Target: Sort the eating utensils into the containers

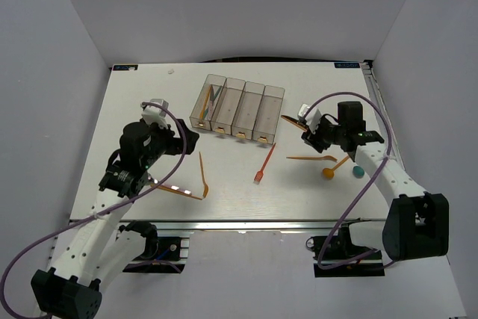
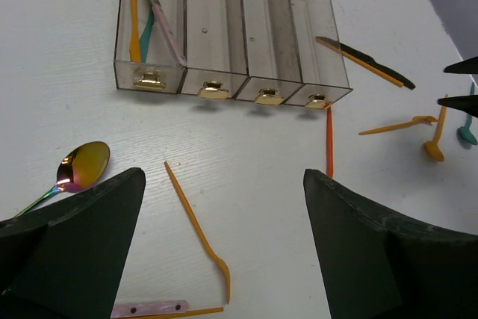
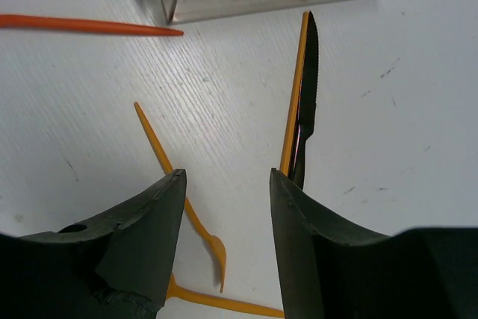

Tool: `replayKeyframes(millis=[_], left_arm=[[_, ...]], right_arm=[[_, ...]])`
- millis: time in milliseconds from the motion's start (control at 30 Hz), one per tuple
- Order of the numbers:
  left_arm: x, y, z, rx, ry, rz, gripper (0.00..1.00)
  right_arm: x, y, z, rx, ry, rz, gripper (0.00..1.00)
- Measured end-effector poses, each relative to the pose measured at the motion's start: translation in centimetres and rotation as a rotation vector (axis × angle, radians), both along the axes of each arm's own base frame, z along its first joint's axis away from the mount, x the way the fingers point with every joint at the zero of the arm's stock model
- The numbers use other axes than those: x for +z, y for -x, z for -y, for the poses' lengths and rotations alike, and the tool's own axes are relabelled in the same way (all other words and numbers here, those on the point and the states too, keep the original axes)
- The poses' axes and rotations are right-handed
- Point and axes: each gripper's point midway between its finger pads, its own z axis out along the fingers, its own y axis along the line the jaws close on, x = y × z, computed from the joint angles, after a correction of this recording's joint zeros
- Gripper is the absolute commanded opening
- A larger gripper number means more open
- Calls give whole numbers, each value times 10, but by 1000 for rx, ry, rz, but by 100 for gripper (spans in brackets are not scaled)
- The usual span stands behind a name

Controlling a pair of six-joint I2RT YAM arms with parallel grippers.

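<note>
The robot's right gripper will close on the black knife's handle (image 1: 306,126) (image 3: 302,146), where the handle meets the blade, beside the orange chopstick.
The four joined clear containers (image 1: 239,110) stand at the back middle; in the left wrist view (image 2: 224,35) the leftmost bin holds an orange, a teal and a pinkish utensil. My left gripper (image 1: 185,140) (image 2: 224,173) is open and empty above an orange fork (image 2: 196,229) (image 1: 202,173). An iridescent spoon (image 2: 78,169) lies to its left. My right gripper (image 1: 307,136) (image 3: 228,175) is open and empty, low over the table; a black knife beside an orange chopstick (image 3: 299,102) lies by its right finger, and an orange fork (image 3: 179,192) by its left one.
A red fork (image 1: 264,162) (image 2: 328,143) lies in front of the rightmost bin. An orange fork (image 1: 312,158), an orange spoon (image 1: 332,169) and a teal spoon (image 1: 358,171) lie at the right. An orange utensil (image 1: 178,190) lies near the left arm.
</note>
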Motion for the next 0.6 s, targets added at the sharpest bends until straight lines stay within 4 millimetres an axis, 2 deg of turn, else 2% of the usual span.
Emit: replayKeyframes(millis=[133,367,533,600], left_arm=[[14,7,2,-23,22,46,98],[17,10,6,-48,32,53,98],[17,11,7,-58,35,52,98],[17,12,8,-64,37,52,98]], right_arm=[[-18,-6,10,-20,68,-23,55],[-55,-11,24,-43,166,-96,54],[-68,-13,28,-53,190,-131,51],[-68,-20,27,-57,189,-138,48]])
